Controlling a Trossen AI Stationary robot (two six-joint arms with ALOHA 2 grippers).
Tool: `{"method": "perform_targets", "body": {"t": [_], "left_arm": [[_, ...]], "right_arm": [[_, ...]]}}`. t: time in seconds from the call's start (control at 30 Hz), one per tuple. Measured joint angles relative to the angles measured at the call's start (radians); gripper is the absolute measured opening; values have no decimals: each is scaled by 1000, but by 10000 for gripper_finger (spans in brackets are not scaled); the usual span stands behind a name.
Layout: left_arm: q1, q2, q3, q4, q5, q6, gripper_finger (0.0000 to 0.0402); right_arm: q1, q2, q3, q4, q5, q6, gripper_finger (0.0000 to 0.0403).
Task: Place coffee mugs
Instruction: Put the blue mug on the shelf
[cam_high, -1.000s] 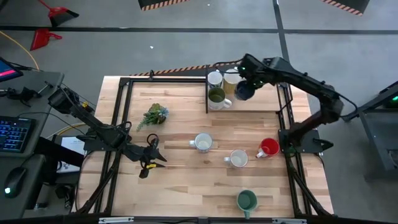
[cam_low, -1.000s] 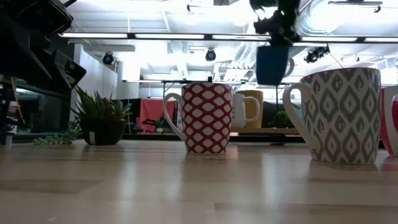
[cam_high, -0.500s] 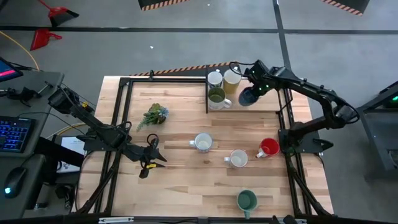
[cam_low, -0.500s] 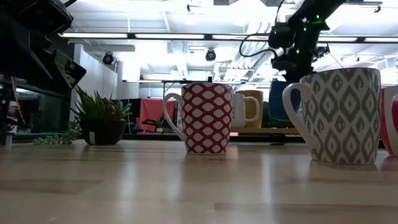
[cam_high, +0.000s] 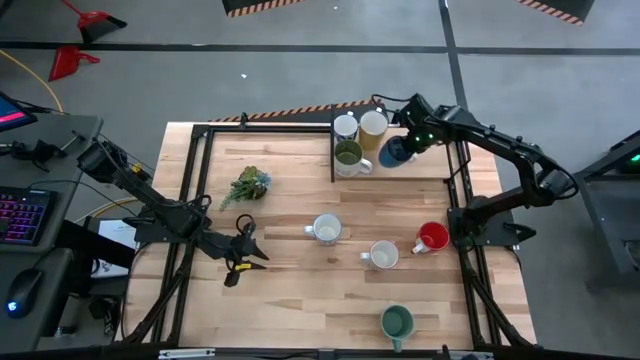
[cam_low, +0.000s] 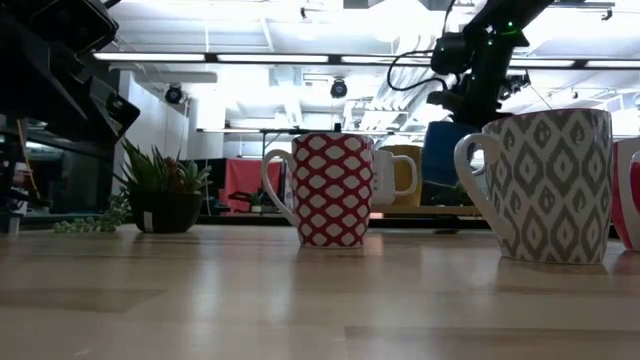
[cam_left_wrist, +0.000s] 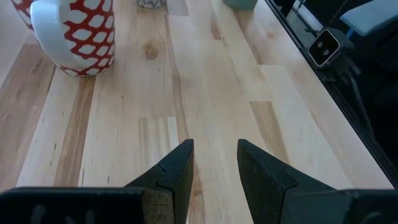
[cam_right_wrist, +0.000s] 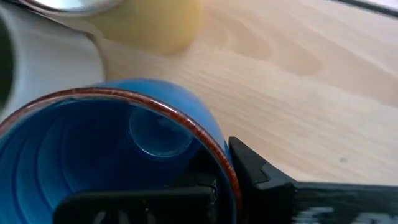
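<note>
The blue mug will be put down by my right gripper close beside the olive green mug (cam_high: 382, 155) (cam_right_wrist: 106, 127), in front of the cream mug.
My right gripper (cam_high: 408, 143) is shut on a blue mug (cam_high: 396, 153) at the far right of the table, next to an olive green mug (cam_high: 348, 154), a cream mug (cam_high: 373, 124) and a white mug (cam_high: 345, 126). In the low view the blue mug (cam_low: 445, 160) sits low behind a grey-patterned mug (cam_low: 550, 185); whether its base rests down is hidden. My left gripper (cam_left_wrist: 214, 168) stands open over bare wood at the near left, pointing toward a teal mug. My right gripper holds the blue mug by its rim (cam_right_wrist: 214, 155), one finger (cam_right_wrist: 255, 171) outside the wall and the other inside the hollow. The fingers come from above, slanting down. The mug is upright, mouth up; whether it stands on the wood, I cannot tell.
On the middle of the table stand the red-patterned mug (cam_high: 326, 229), the grey-patterned mug (cam_high: 383, 254) and a red mug (cam_high: 432, 237); a teal mug (cam_high: 397, 322) is at the near edge. A potted plant (cam_high: 248, 185) stands left of centre. A dark frame (cam_high: 333, 165) borders the far-right corner.
My right gripper has come down with the blue mug from high above the table, shifted a little toward the right, and rolled its wrist. The mug now sits low beside the olive green and cream mugs. Most of the drop came early; it has since nearly stopped.
</note>
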Motion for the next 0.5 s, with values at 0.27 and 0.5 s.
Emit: {"method": "perform_targets", "body": {"t": [0.27, 0.5], "left_arm": [[0, 0, 0, 0, 0, 0, 113], [0, 0, 0, -1, 0, 0, 113]], "right_arm": [[48, 0, 0, -30, 68, 110, 0], [86, 0, 0, -36, 125, 163, 0]]}}
